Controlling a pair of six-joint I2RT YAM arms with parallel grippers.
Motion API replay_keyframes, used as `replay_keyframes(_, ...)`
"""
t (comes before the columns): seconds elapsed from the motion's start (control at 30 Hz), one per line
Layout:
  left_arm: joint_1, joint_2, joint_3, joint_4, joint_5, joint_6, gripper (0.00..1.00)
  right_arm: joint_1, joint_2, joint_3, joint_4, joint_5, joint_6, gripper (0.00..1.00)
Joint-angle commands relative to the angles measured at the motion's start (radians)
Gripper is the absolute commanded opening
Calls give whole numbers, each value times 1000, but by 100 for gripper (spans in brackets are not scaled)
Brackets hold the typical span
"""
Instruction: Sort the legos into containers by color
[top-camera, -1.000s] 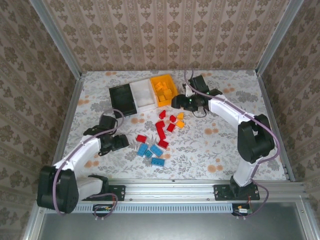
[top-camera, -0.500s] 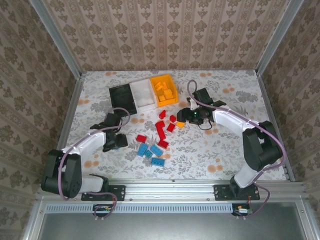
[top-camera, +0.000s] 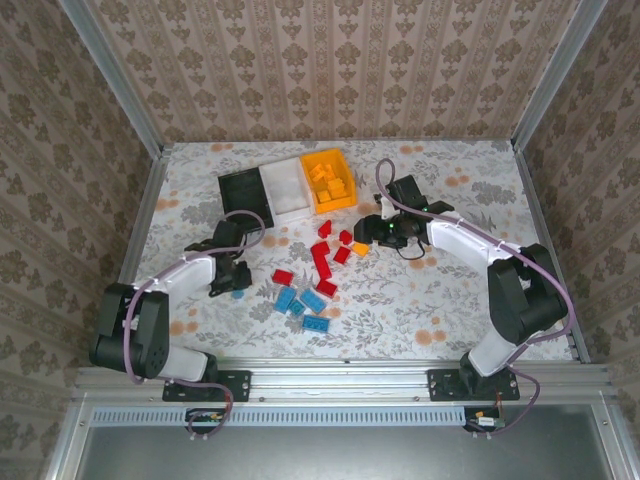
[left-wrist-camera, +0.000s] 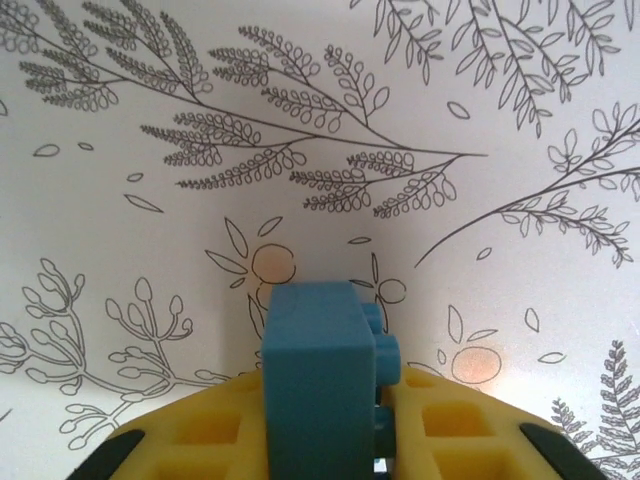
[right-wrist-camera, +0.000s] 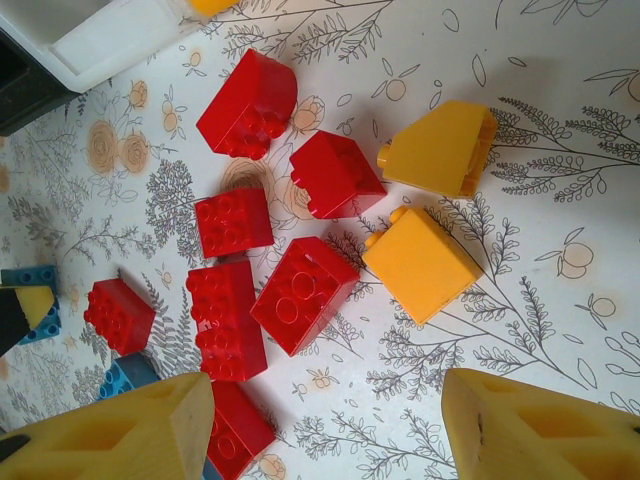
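The light blue lego will come out of my left gripper in the front half of the black container (top-camera: 247, 210), where I need to let go of it.
My left gripper (top-camera: 233, 285) is shut on a light blue lego (left-wrist-camera: 318, 378), squeezed between the yellow pads (left-wrist-camera: 200, 440) low over the tablecloth; the lego (top-camera: 239, 295) peeks out at the fingertips. My right gripper (right-wrist-camera: 325, 385) stands open with nothing between its fingers, hovering over red legos (right-wrist-camera: 303, 294) and two orange-yellow legos (right-wrist-camera: 420, 262). From above, the right gripper (top-camera: 364, 231) sits just right of the red pile (top-camera: 322, 258). Four more blue legos (top-camera: 300, 300) lie near the front. The containers stand at the back: black (top-camera: 246, 197), white (top-camera: 287, 187), orange-yellow (top-camera: 330, 180) with several orange legos inside.
Metal frame posts and patterned walls close in the table on three sides. The white bin's corner (right-wrist-camera: 110, 35) shows at the upper left of the right wrist view. A single red lego (top-camera: 282, 276) lies between the left gripper and the blue group.
My left gripper has closed on the blue lego and its wrist has swung slightly toward the table's middle. The right gripper came forward from the orange-yellow bin to above the pile, still open.
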Motion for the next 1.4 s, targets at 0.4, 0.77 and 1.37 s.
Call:
replay_keyframes(0.4, 79, -109, 286, -81, 152, 28, 12, 10, -28, -33, 22, -11, 12, 63)
replay_keyframes(0.77, 167, 324, 780, -137, 185, 124, 12, 15, -108, -101, 2, 10, 3, 63)
replay_keyframes(1.37, 175, 683, 1012, -199, 185, 166, 9, 16, -185, -173, -38, 50, 3, 64)
